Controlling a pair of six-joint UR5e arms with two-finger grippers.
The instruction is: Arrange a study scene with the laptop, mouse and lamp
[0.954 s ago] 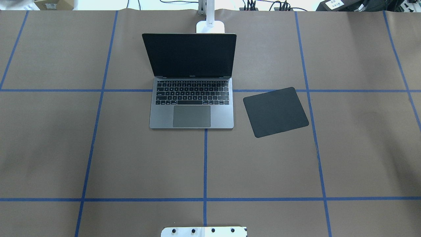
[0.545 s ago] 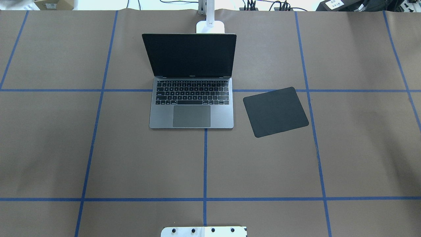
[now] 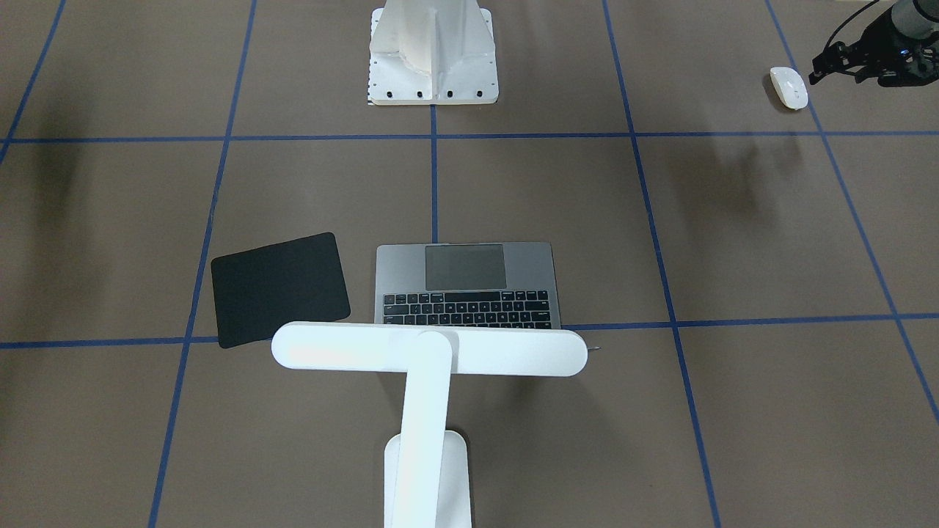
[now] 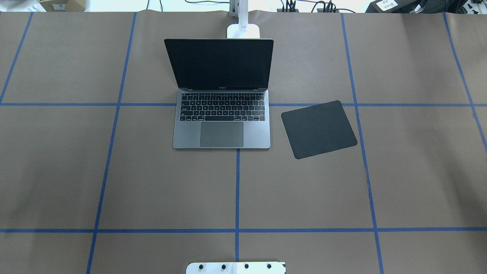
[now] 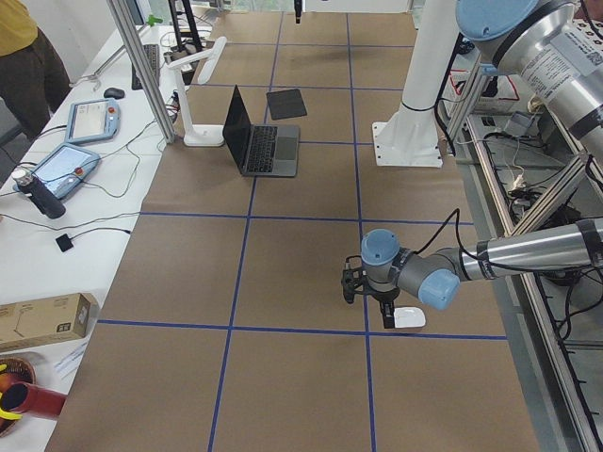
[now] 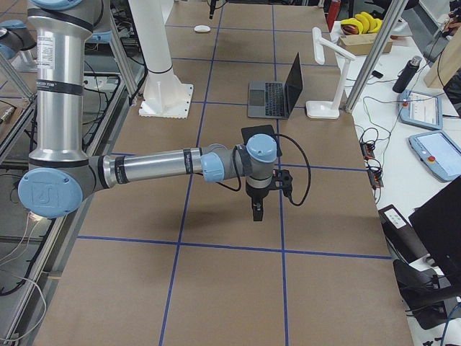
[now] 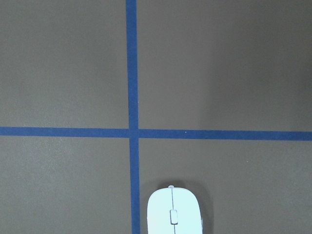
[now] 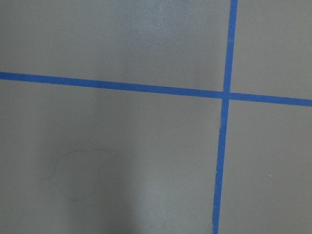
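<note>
The white mouse is next for my left gripper, which should go to it and close on its long sides (image 3: 788, 87) around the middle, behind the scroll wheel.
The open grey laptop (image 4: 221, 114) sits at the table's middle far side, its screen dark. Behind it stands the white lamp (image 3: 429, 352), its bar head over the laptop's screen edge and its base (image 4: 243, 31) at the table's far edge. The white mouse (image 3: 788, 88) lies on the table on my left side, near the robot's edge, and also shows low in the left wrist view (image 7: 173, 212). My left gripper (image 3: 816, 75) hovers right beside the mouse; I cannot tell its state. My right gripper (image 6: 256, 210) hangs over bare table far to the right of the mouse pad; its state is unclear.
A black mouse pad (image 4: 319, 129) lies right of the laptop. The white bolted pedestal (image 3: 433, 51) stands at the robot's edge. Beyond the far edge is a desk with tablets (image 5: 61, 165), cables and a bottle; a person (image 5: 19, 47) stands there.
</note>
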